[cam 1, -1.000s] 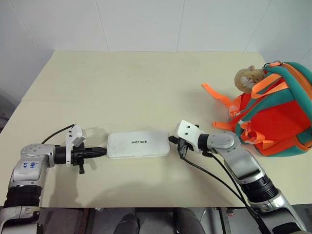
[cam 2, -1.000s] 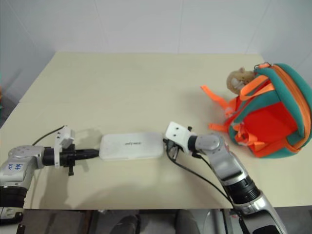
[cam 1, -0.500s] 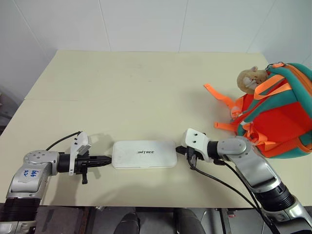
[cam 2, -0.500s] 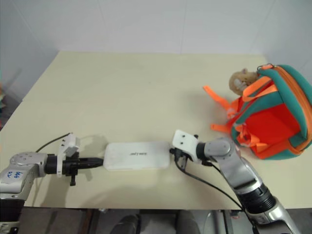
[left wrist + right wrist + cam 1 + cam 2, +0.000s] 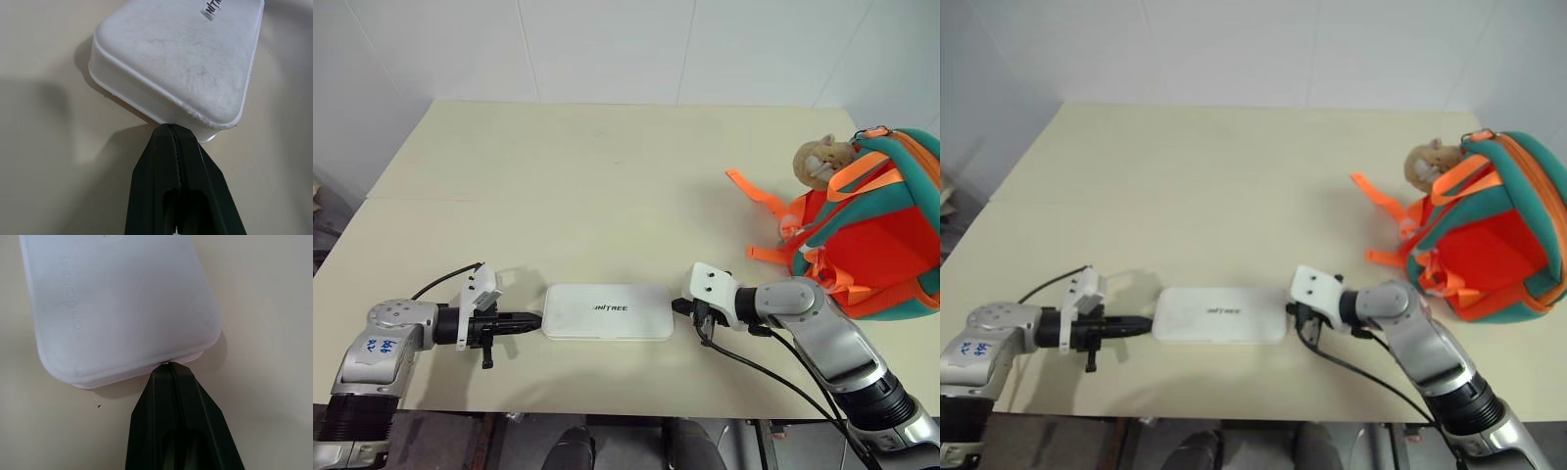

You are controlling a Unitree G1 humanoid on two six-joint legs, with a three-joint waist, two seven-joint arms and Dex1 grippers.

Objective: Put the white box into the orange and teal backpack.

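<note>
Next, my left gripper backs off, opens, and grips that end [image 5: 556, 302] from above and below, as its closed fingers only push against the short end of the white box.
The white box [image 5: 607, 311] lies flat near the table's front edge, its grey lettering facing up. My left gripper [image 5: 536, 320] is shut, and its tip touches the box's left short end [image 5: 195, 115]. My right gripper [image 5: 677, 306] is also shut, with its tip against the box's right short end [image 5: 146, 364]. The box sits between the two tips, and neither gripper clasps it. The orange and teal backpack [image 5: 876, 245] stands at the table's right edge, well away from the box, with its orange straps [image 5: 756, 193] trailing toward the middle.
A tan plush toy [image 5: 819, 160] hangs at the backpack's upper left. The cream table [image 5: 607, 176] runs back to a white wall. A black cable trails from the right wrist over the front edge, while the left wrist's cable loops back to its arm.
The box and both shut grippers at its ends have slid a little toward the front edge and to the right. The camera view has also shifted slightly.
</note>
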